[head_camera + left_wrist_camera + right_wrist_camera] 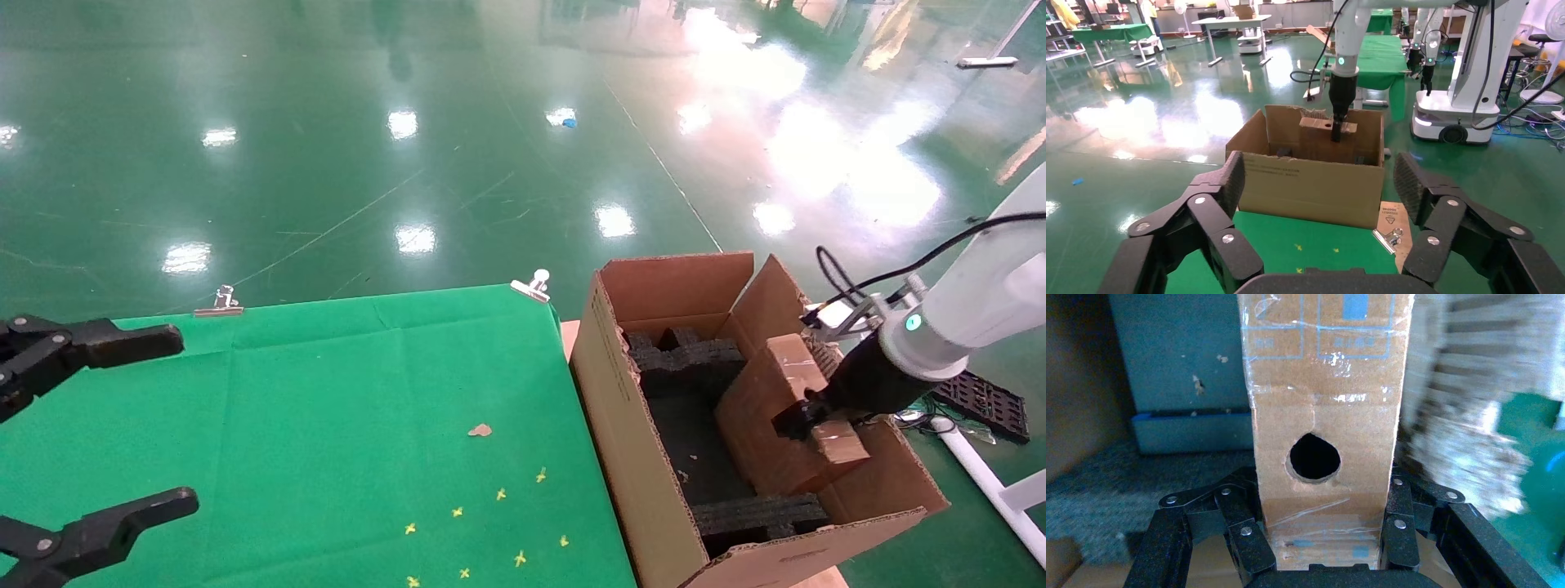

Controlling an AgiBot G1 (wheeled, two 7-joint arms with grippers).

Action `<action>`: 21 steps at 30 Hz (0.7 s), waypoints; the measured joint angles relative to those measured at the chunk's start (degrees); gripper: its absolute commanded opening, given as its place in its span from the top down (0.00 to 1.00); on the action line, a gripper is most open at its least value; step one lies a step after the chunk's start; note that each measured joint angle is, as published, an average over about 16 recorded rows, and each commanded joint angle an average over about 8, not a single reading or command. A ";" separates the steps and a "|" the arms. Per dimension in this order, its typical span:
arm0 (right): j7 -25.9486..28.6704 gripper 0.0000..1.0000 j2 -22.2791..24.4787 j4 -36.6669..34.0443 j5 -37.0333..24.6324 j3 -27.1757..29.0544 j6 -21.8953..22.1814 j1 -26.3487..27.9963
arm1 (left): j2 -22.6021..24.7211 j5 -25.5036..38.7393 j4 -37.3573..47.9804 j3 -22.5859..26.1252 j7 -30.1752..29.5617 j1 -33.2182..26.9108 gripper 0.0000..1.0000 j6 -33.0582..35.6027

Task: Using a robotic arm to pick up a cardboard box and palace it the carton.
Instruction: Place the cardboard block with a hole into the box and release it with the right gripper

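Observation:
Next, my right gripper releases the cardboard box between the black foam blocks [752, 439], along the side of the carton that is farthest from the cloth.
The large carton [629, 425] stands right of the table, flaps up, black foam blocks [686, 359] inside. My right gripper [805, 418], on the white arm with the green ring [913, 322], is shut on the small cardboard box [764, 408]. It holds the box on edge, tilted, partly down inside the carton. In the right wrist view the box's narrow side with the round hole [1327, 386] sits between my fingers [1242, 530]. The left wrist view shows the box [1315, 131] inside the carton [1315, 184]. My left gripper [188, 416] is open and empty over the table's left edge.
A green cloth [327, 408] covers the table, held by metal clips [219, 302] [533, 286]. Yellow cross marks [490, 523] and a cardboard scrap [480, 429] lie on it. A black tray [981, 404] and white pipe lie on the floor right of the carton.

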 measured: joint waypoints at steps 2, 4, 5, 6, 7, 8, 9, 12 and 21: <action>-0.03 1.00 -0.42 -0.19 0.47 0.33 1.37 -1.21 | 0.00 0.00 0.00 0.01 0.00 0.00 0.00 0.00; -0.18 1.00 -0.78 -0.35 0.88 0.61 2.60 -2.19 | -0.01 -0.01 0.00 0.01 0.01 0.00 0.00 -0.01; -0.29 1.00 -0.93 -0.42 1.04 0.72 3.13 -2.57 | -0.01 -0.01 0.00 0.02 0.01 0.00 0.00 -0.01; -0.41 1.00 -1.08 -0.49 1.18 0.82 3.60 -2.89 | -0.01 -0.01 0.00 0.02 0.01 0.00 0.00 -0.01; -0.53 1.00 -1.20 -0.57 1.31 0.91 4.00 -3.15 | -0.01 -0.02 0.00 0.02 0.01 -0.01 0.00 -0.01; -0.64 1.00 -1.31 -0.64 1.41 0.98 4.31 -3.34 | -0.01 -0.02 0.00 0.03 0.01 -0.01 0.00 -0.01; -0.75 0.97 -1.41 -0.70 1.52 1.06 4.54 -3.49 | -0.01 -0.02 0.00 0.03 0.01 -0.01 0.00 -0.01; -1.09 0.66 -1.60 -0.89 1.75 1.23 4.93 -3.66 | -0.02 -0.03 0.00 0.04 0.02 -0.01 0.00 -0.02; -1.24 0.00 -2.08 -1.59 1.38 0.97 3.68 -2.94 | -0.03 -0.05 0.00 0.07 0.03 -0.02 0.00 -0.03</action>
